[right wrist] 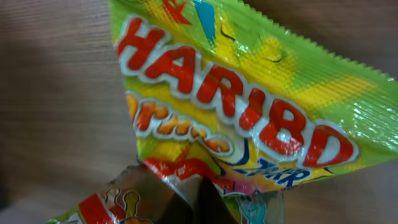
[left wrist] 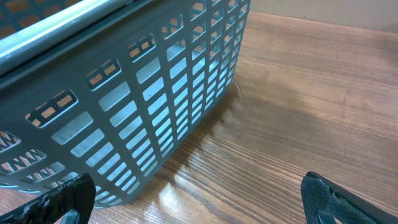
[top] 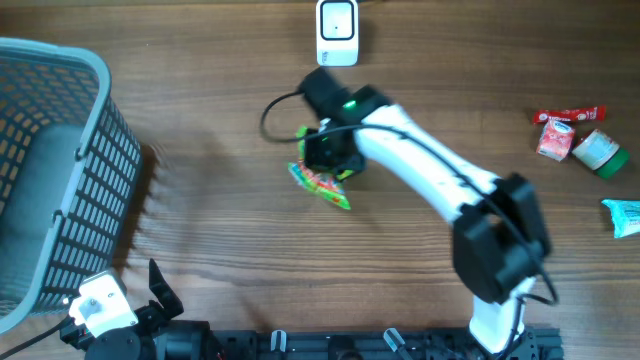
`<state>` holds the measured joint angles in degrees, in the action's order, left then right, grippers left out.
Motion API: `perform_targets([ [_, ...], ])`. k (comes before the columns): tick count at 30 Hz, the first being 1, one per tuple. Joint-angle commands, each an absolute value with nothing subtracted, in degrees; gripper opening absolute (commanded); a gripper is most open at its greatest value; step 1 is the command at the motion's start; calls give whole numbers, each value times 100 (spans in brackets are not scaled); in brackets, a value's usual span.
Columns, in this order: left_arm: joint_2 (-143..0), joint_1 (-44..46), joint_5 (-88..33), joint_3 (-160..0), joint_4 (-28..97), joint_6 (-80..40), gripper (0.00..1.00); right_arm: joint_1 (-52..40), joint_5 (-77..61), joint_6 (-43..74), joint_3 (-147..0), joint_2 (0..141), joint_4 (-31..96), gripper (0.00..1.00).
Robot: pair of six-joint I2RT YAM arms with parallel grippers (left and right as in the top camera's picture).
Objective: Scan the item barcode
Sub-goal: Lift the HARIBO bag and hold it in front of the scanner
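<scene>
Next, I set the Haribo bag close beside the white scanner (top: 374, 46), toward the red packet, with my right gripper.
The item is a green and yellow Haribo sweets bag (top: 322, 186) held above the wooden table near the middle. My right gripper (top: 328, 150) is closed on its middle. In the right wrist view the bag (right wrist: 249, 106) fills the frame, and the foil is pinched and creased between the dark jaws of my right gripper (right wrist: 205, 202), shut on it. A white scanner (top: 337, 32) stands at the far edge, just beyond the bag. My left gripper (top: 160, 292) rests at the near left, and the left wrist view shows that gripper (left wrist: 199, 199) open over bare wood.
A grey slatted basket (top: 60, 160) takes up the left side, close in front of the left gripper (left wrist: 143, 93). At the right edge lie a red packet (top: 567, 116), a pink carton (top: 556, 139), a green-and-white can (top: 600, 152) and a teal packet (top: 622, 215).
</scene>
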<state>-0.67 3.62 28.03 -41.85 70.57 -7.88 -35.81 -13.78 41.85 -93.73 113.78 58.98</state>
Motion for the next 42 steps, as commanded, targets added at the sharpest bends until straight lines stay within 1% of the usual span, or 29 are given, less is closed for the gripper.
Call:
perform_targets([
  [1, -27, 325, 2805, -4187, 7039, -814, 100, -3216, -3634, 4082, -9535, 11043, 6329, 4],
  [2, -27, 325, 2805, -4187, 7039, -814, 100, -3103, -5011, 3271, -9511, 11045, 6410, 4],
  [4, -27, 325, 2805, -4187, 7039, -814, 100, -2985, -7150, 1911, -9498, 11045, 6665, 4],
  [6, -27, 325, 2805, -4187, 7039, -814, 100, -2895, -7644, 1490, -9498, 11045, 6901, 4],
  [7, -27, 325, 2805, -4187, 7039, -814, 100, -2845, -7328, 1343, -9498, 11045, 6855, 5],
  [8, -27, 325, 2805, -4187, 7039, -814, 100, -2812, -7129, 849, -9498, 11045, 6796, 4],
  [9, -27, 325, 2805, -4187, 7039, -814, 100, -2810, -7179, 252, -9498, 11045, 6696, 4],
  [10, -27, 325, 2805, -4187, 7039, -814, 100, -2810, -7273, 49, -9496, 11045, 6462, 4],
  [14, -27, 325, 2805, -4187, 7039, -814, 100, -2810, -8475, 145, -9496, 11045, 5813, 4],
  [15, -27, 325, 2805, -4187, 7039, -814, 100, -2810, -8569, 152, -9496, 11045, 5612, 4],
  [18, -27, 325, 2805, -4187, 7039, -814, 100, -2810, -8665, 246, -9496, 11045, 5389, 4],
  [23, -27, 325, 2805, -4187, 7039, -814, 100, -2810, -8672, 884, -9496, 11045, 5290, 4],
  [30, -27, 325, 2805, -4187, 7039, -814, 100, -2810, -8678, 1087, -9496, 11045, 5273, 4],
  [35, -27, 325, 2805, -4187, 7039, -814, 100, -2810, -8659, 1479, -9496, 11045, 5157, 4],
  [38, -27, 325, 2805, -4187, 7039, -814, 100, -2810, -8184, 2615, -9496, 11045, 5100, 4],
  [42, -27, 325, 2805, -4187, 7039, -814, 100, -2810, -8009, 4150, -9491, 11045, 5050, 4],
])
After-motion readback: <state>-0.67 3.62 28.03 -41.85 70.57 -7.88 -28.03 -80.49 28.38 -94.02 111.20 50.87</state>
